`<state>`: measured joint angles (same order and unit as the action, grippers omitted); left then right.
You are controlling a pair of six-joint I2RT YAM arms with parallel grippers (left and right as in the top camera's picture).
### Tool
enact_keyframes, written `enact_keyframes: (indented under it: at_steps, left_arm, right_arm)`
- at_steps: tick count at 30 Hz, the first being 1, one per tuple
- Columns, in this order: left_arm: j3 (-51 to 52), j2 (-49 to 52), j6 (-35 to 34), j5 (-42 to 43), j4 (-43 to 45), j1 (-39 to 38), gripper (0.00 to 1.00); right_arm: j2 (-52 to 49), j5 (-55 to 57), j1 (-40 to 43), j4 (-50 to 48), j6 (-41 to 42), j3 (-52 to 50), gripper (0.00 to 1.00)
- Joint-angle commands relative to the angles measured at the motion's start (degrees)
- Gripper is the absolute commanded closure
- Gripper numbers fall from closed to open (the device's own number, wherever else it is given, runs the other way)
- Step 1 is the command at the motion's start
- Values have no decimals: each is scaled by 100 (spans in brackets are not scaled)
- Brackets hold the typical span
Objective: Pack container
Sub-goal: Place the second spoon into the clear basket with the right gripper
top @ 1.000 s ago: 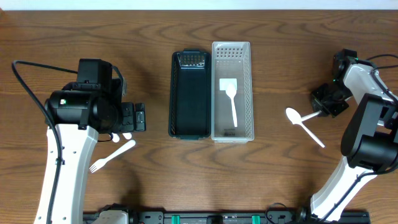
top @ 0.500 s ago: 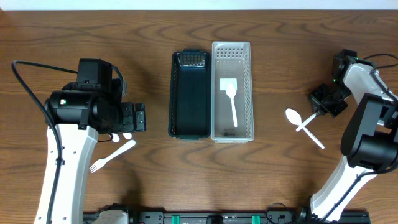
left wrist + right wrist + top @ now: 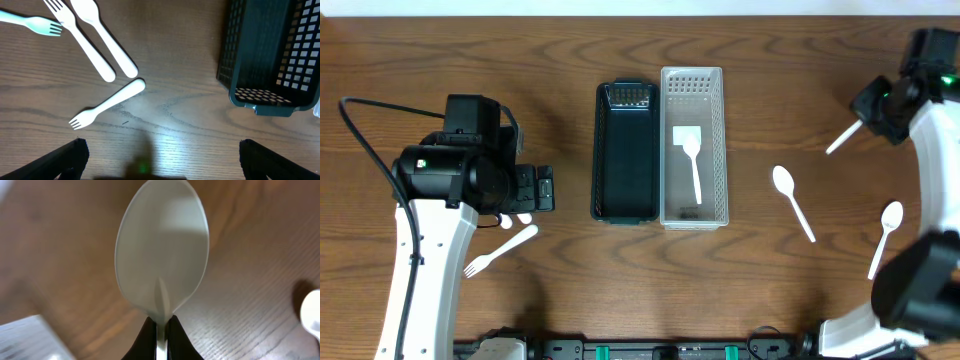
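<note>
The white plastic spoon will go down from my right gripper in the clear basket (image 3: 681,178), between that basket's white utensil and the black basket.
My right gripper (image 3: 868,118) is shut on the handle of a white plastic spoon (image 3: 840,138) and holds it above the table at the far right; the right wrist view shows the bowl (image 3: 162,255) sticking out beyond the jaws (image 3: 161,330). Two more white spoons (image 3: 790,200) (image 3: 885,235) lie on the table. A black basket (image 3: 625,150) stands beside a clear basket (image 3: 718,150) that holds a white utensil (image 3: 688,150). My left gripper (image 3: 160,160) is open and empty above a white fork (image 3: 107,102).
Near the left gripper lie another fork (image 3: 35,22), a fork (image 3: 80,35) and a spoon (image 3: 102,35), side by side. The black basket's corner (image 3: 265,95) shows in the left wrist view. A fork (image 3: 500,250) lies at the front left.
My right gripper rose and moved to the back right with a spoon in its jaws. A second spoon on the table now shows where the arm was. The left arm has not moved.
</note>
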<state>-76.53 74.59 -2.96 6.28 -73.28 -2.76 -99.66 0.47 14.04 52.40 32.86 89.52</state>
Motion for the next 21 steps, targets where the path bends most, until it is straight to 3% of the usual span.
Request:
enact_keyframes:
  at_steps: [1,7,12,16,21]
  left_arm:
    - [-96,-11,37,57,-24,24,2]
    - [-96,-11,37,57,-22,24,2]
    - [-96,-11,37,57,-22,24,2]
    - [-94,-11,37,57,-22,24,2]
    - [-96,-11,37,57,-22,24,2]
  right_arm:
    - [354,-72,-214,-131,-586,48,99]
    - [981,-1714,-1060,-634,-2791,50,94]
    - [1141,-1843,-2236,-428,-3639,52,90]
    - [914,-1128,-3163,-337,-3571,48,95]
    - [297,-210,-3810,-400,-2824,48,99]
